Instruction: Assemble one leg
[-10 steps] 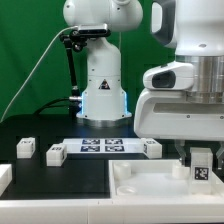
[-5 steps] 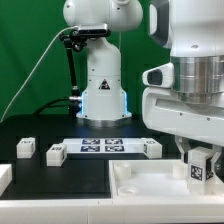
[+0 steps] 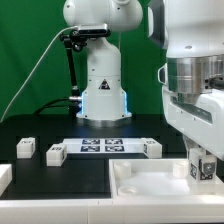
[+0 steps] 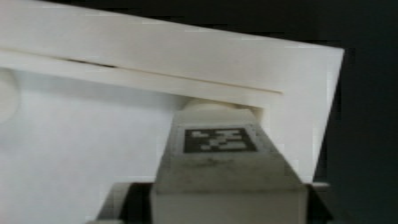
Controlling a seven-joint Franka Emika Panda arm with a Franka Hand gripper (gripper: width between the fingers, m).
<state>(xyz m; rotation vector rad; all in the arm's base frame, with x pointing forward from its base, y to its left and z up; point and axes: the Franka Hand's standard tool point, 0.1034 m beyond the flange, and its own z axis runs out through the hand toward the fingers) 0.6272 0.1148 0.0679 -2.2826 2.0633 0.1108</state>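
Observation:
The leg stands socketed, wrist swung far; I'll open, turn back, regrip the upright leg (image 3: 203, 168) to screw.
My gripper (image 3: 203, 165) is shut on a leg (image 3: 203, 168), a small white block with a square marker tag, held upright over the right front corner of the large white square piece (image 3: 150, 185). In the wrist view the leg (image 4: 222, 160) fills the space between the dark fingers (image 4: 128, 200), its far end over a raised corner socket (image 4: 217, 102) of the white piece (image 4: 89, 130). Three more legs lie on the black table: two at the exterior view's left (image 3: 26, 148) (image 3: 55, 153) and one (image 3: 151, 147) beside the marker board (image 3: 103, 146).
The robot's white base (image 3: 103, 90) stands behind the marker board. A white object (image 3: 4, 176) sits at the left edge of the table. A green backdrop closes the back.
The wrist has turned about its axis while holding the leg. The leg has stayed over the same corner at the same height.

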